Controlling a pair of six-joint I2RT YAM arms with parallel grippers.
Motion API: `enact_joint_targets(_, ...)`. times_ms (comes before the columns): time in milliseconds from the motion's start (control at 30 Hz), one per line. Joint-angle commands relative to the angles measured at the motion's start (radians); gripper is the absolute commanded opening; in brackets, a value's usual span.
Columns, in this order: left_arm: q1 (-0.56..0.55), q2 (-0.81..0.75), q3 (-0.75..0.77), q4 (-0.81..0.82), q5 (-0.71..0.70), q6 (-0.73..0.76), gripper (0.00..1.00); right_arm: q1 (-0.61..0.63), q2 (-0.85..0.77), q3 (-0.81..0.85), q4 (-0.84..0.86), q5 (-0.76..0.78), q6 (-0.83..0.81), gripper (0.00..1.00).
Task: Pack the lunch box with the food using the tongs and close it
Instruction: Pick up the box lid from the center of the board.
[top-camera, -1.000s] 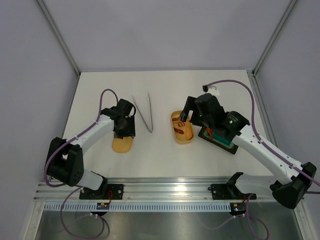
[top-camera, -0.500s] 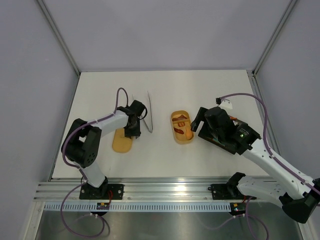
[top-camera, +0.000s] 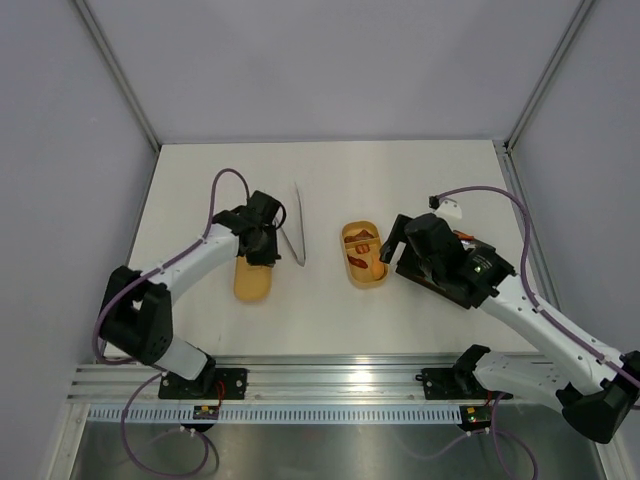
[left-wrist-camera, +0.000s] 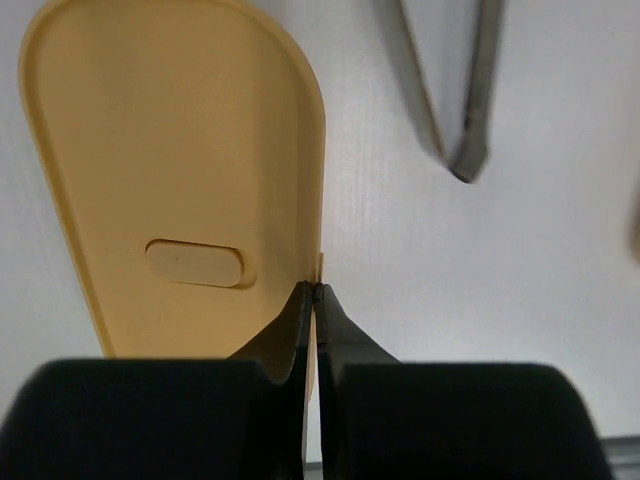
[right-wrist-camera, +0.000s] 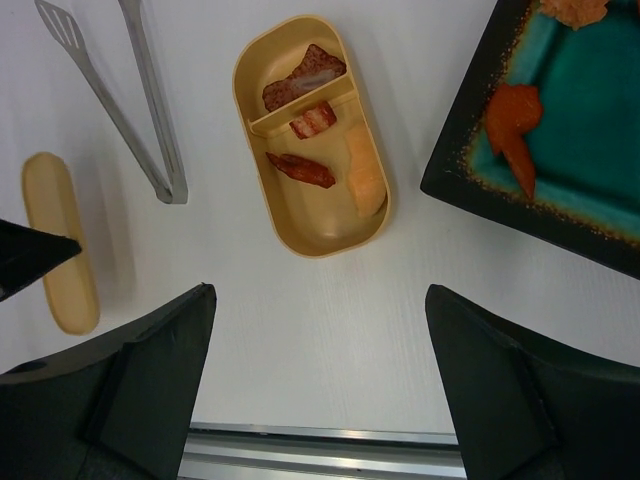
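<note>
Next, I move my right gripper to the lid's edge (top-camera: 269, 284) (right-wrist-camera: 93, 288) facing the lunch box and close it there, between my left gripper and the near end of the lid.
The orange-tan lunch box (top-camera: 365, 255) (right-wrist-camera: 310, 140) lies open at mid-table, with several food pieces (right-wrist-camera: 300, 168) in its two compartments. Left of it lie the silver tongs (top-camera: 290, 225) (right-wrist-camera: 130, 100) (left-wrist-camera: 460, 90), untouched. The flat matching lid (top-camera: 252, 282) (left-wrist-camera: 170, 170) (right-wrist-camera: 62, 245) is further left, and my left gripper (top-camera: 262, 245) (left-wrist-camera: 316, 290) is shut on its right edge. My right gripper (right-wrist-camera: 318, 292) (top-camera: 395, 240) hangs wide open just near of the box, holding nothing.
A black square tray (right-wrist-camera: 470, 130) with a teal inside sits right of the box, mostly under my right arm in the top view. A red food piece (right-wrist-camera: 512, 125) and an orange one (right-wrist-camera: 570, 10) lie on it. The table's metal front rail (right-wrist-camera: 320, 440) is close below.
My left gripper has closed its jaws onto the lid's edge, and the lid has shifted slightly. My right arm drew back from over the box, then began moving left again.
</note>
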Motion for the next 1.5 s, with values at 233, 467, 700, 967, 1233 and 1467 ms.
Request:
enact_joint_targets(233,-0.035,-0.203,-0.036,0.074,0.218,-0.092,0.0,-0.006,0.154,0.086,0.071,-0.126,-0.039,0.95)
enact_joint_targets(467,-0.055,-0.214,-0.029,0.103,0.259,-0.142,0.0,0.025,0.261,-0.006,0.395,-0.51,-0.033,0.86)
enact_joint_targets(700,-0.069,-0.219,-0.003,0.093,0.246,-0.19,0.0,0.182,0.465,0.009,0.604,-0.515,-0.013,0.83)
enact_joint_targets(967,-0.072,-0.22,0.016,0.077,0.238,-0.202,0.0,0.255,0.612,0.065,0.694,-0.512,-0.022,0.79)
enact_joint_targets(1233,-0.078,-0.235,0.011,0.079,0.233,-0.208,0.0,0.258,0.679,0.068,0.745,-0.472,0.023,0.6)
enact_joint_targets(1467,-0.078,-0.255,0.004,0.073,0.222,-0.211,0.0,0.257,0.627,-0.023,0.851,-0.424,0.107,0.19)
